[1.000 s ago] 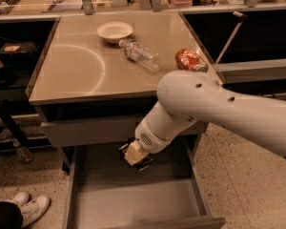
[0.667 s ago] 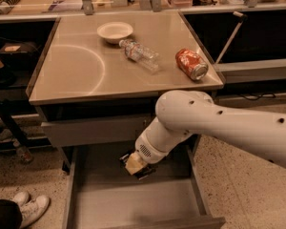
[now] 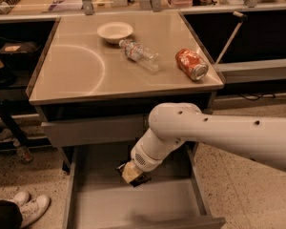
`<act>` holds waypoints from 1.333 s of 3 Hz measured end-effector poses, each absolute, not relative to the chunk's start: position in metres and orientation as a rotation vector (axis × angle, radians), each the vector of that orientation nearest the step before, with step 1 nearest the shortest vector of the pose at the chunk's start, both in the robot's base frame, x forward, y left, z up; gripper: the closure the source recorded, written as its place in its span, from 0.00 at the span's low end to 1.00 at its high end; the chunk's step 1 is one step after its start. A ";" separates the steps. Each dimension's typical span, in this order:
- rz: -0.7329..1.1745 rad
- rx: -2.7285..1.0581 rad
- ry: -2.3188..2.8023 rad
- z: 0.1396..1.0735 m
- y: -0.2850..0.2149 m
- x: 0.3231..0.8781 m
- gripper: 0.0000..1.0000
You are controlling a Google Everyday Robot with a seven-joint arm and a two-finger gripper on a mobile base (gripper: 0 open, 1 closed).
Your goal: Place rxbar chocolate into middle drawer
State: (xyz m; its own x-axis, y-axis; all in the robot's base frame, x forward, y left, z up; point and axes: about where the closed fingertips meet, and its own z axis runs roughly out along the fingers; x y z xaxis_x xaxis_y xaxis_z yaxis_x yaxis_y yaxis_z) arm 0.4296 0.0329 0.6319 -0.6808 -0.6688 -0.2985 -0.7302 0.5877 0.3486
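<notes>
The robot's gripper will release the rxbar chocolate on the middle drawer's grey bottom (image 3: 121, 189), a little toward the side with the white shoes. The chocolate now hangs high above the bottom, nearer the drawer's front.
The middle drawer (image 3: 148, 205) stands pulled open below the table, with a smooth grey floor and thin side walls. My white arm reaches down from the right over it. The gripper (image 3: 132, 173) hangs high above the drawer floor, nearer the drawer's back. It is shut on the rxbar chocolate (image 3: 142, 179), a small dark flat wrapper that sticks out on both sides of the tan fingers. Most of the bar is hidden by the gripper.
On the tabletop (image 3: 76, 75) are a white bowl (image 3: 115, 31), a plastic bottle lying on its side (image 3: 139, 55) and an orange soda can lying on its side (image 3: 191, 64). The drawer above (image 3: 90, 130) is slightly open. White shoes (image 3: 31, 206) are at lower left.
My arm has sunk lower, uncovering the soda can. The gripper with the bar has moved down and slightly forward over the drawer floor.
</notes>
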 end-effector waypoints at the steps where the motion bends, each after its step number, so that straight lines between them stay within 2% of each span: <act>1: 0.788 -1.142 2.707 0.598 0.042 0.419 1.00; 3: 0.957 -0.969 2.772 0.484 0.069 0.426 1.00; 4: 0.969 -0.913 2.788 0.443 0.075 0.438 1.00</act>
